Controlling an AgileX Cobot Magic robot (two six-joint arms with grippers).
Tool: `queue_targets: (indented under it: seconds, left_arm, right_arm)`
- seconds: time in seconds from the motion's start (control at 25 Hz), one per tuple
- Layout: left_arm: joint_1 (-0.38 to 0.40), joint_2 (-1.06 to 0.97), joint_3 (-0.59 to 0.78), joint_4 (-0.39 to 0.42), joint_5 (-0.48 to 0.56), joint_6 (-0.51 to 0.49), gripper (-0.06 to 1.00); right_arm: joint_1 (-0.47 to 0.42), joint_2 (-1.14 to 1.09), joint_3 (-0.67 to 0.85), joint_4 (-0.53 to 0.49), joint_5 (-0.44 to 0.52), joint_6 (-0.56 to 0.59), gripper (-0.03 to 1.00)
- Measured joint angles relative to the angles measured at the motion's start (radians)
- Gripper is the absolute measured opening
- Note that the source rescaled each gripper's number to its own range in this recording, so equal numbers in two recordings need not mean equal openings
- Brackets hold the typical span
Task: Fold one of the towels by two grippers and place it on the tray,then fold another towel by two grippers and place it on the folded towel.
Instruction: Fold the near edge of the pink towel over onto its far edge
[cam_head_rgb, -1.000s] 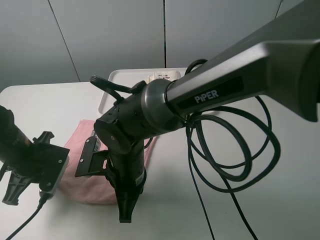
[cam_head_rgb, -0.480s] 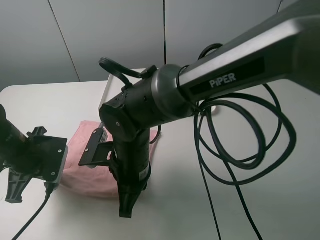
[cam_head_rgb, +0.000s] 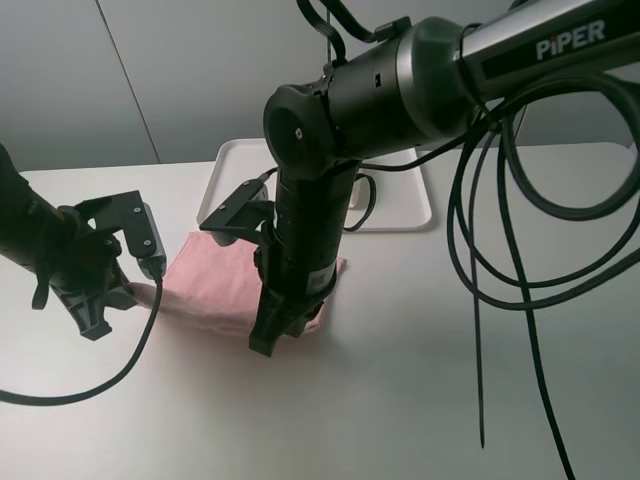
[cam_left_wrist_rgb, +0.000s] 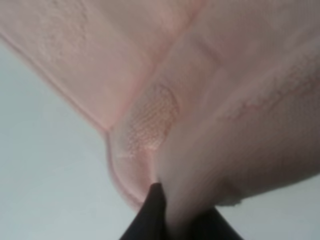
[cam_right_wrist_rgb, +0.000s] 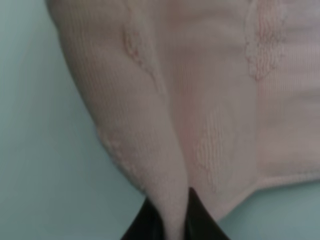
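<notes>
Next, my right gripper lets go of the pink towel's near edge on its far corner (cam_head_rgb: 322, 266), and that spot lies just in front of the white tray.
A pink towel (cam_head_rgb: 215, 285) lies folded on the white table, just in front of the white tray (cam_head_rgb: 222, 178). My left gripper (cam_head_rgb: 120, 300) is shut on the towel's left corner; in the left wrist view the dark fingertips (cam_left_wrist_rgb: 156, 212) pinch pink cloth (cam_left_wrist_rgb: 200, 100). My right gripper (cam_head_rgb: 263, 343) points down at the towel's near right edge and is shut on it; the right wrist view shows the fingertips (cam_right_wrist_rgb: 197, 217) pinching a fold of the cloth (cam_right_wrist_rgb: 210, 100). The second towel is hidden behind the right arm.
The right arm's black cables (cam_head_rgb: 500, 250) hang in loops over the right half of the table. The tray stands at the back centre, largely covered by the right arm (cam_head_rgb: 330, 150). The table's left edge runs behind the left arm.
Both grippers have moved away from the front edge toward the tray, carrying the towel's near edge with them. The towel now lies shorter and closer to the tray.
</notes>
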Motion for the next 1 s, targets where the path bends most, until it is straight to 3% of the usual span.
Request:
queue_targets:
  seconds: [0.24,0.52,1.0]
  left_arm:
    - [0.0,0.0,-0.013,-0.091,-0.062,-0.003,0.03]
    - [0.0,0.056,-0.016,-0.16,-0.177,-0.003,0.03]
    - [0.0,0.111,-0.018,-0.237,-0.373,-0.003,0.03]
  right_arm:
    - [-0.056,0.0,0.0,0.011,-0.004,0.042,0.0]
    - [-0.092,0.0,0.0,0.018,-0.081,0.068,0.0]
    - [-0.1,0.018,0.0,-0.139,-0.198,0.242,0.0]
